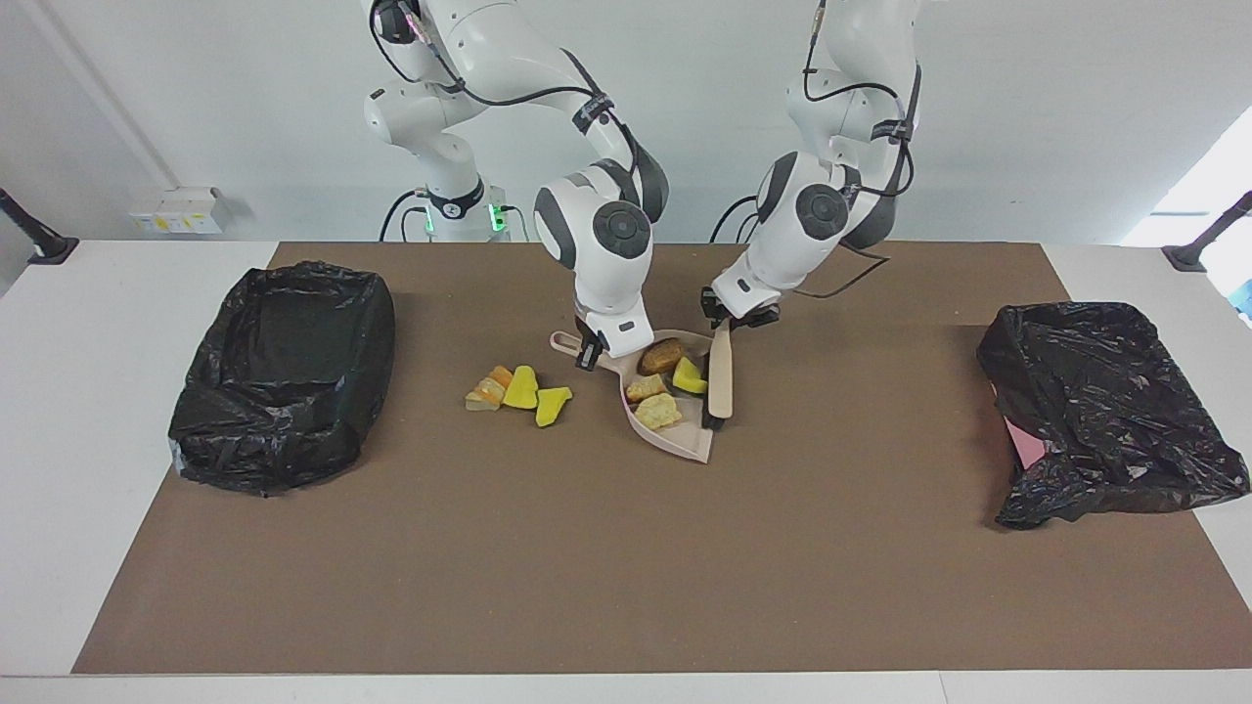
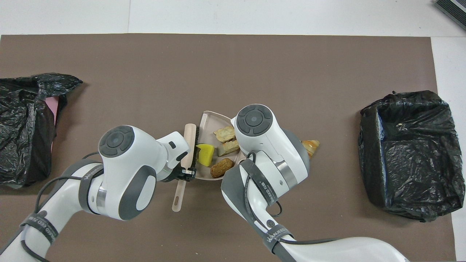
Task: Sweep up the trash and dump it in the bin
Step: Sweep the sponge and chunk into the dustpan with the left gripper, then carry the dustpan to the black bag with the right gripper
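Note:
The beige brush will leave my left gripper on the bare mat (image 2: 216, 214) between my arms, nearer than the dustpan.
A beige dustpan (image 1: 688, 442) (image 2: 208, 118) lies mid-table, its open side toward the left arm's end. My right gripper (image 1: 587, 354) is shut on its handle; in the overhead view the wrist hides that gripper. Several pieces of trash lie in the pan: a brown lump (image 1: 662, 355) (image 2: 221, 167), a yellow wedge (image 1: 690, 376) (image 2: 204, 154) and two beige lumps (image 1: 653, 401) (image 2: 225, 140). My left gripper (image 1: 726, 321) (image 2: 185, 174) is shut on a beige brush (image 1: 721, 372) (image 2: 188, 143), which stands at the pan's open edge. Three more lumps of trash (image 1: 521, 389) lie on the mat toward the bin (image 1: 284, 372) (image 2: 407, 153).
The bin is lined with black plastic and stands open at the right arm's end of the table. A crumpled black bag (image 1: 1105, 411) (image 2: 22, 123) over something pink lies at the left arm's end. One orange lump (image 2: 310, 145) shows beside the right arm's wrist.

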{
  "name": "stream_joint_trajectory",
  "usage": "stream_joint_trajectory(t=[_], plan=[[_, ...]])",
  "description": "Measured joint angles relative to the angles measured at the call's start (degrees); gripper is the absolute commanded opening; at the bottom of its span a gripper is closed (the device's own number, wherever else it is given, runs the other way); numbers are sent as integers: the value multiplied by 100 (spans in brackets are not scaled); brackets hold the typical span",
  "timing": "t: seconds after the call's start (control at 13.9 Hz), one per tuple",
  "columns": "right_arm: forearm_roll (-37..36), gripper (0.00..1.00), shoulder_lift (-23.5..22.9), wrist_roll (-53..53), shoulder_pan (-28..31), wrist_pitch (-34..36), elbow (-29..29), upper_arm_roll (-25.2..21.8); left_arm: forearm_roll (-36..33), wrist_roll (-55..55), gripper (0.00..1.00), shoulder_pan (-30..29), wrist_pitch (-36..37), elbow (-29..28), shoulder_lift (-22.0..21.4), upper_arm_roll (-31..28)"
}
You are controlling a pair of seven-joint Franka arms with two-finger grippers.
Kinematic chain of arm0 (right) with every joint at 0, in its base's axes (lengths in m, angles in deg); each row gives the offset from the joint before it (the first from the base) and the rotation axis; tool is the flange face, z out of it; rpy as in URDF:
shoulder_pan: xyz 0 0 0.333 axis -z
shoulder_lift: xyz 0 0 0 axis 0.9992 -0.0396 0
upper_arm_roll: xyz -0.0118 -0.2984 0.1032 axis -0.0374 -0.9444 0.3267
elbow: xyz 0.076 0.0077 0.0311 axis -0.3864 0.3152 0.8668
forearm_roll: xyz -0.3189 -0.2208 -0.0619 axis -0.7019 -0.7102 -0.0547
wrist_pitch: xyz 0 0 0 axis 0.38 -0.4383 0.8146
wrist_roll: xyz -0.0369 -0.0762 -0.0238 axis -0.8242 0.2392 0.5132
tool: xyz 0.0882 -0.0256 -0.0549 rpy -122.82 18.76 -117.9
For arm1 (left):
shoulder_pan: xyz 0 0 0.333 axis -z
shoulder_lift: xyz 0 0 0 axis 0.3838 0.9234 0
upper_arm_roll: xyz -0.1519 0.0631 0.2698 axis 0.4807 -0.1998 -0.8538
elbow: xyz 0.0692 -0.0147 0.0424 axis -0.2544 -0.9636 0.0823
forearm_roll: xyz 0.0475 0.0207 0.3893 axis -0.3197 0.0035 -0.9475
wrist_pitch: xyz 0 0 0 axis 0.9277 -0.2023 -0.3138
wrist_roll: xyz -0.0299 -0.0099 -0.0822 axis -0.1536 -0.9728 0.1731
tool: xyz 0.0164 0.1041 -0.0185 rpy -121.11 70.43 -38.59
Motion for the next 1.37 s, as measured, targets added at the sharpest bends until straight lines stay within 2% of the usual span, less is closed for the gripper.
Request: stream_joint_trajectory(t=[0.29,0.65,0.94,1.15,1.37], plan=[[0,0,0,0,1,0,2,0,-309,255,0,-444,49,10,-115,-53],[6,0,165,-317,104,-18,-14,-33,-481,856,0,-433,104,7,-202,6],[5,0,956,-213,805,237,-25,-49,-504,1506,0,-140,113,-75,-275,89],[-3,0,1587,283,1524,928,-22,-66,-511,2073,0,411,-252,-556,-536,126],[-60,0,2112,946,2398,1613,-22,-104,-512,2830,0,1234,-537,-921,-697,152]])
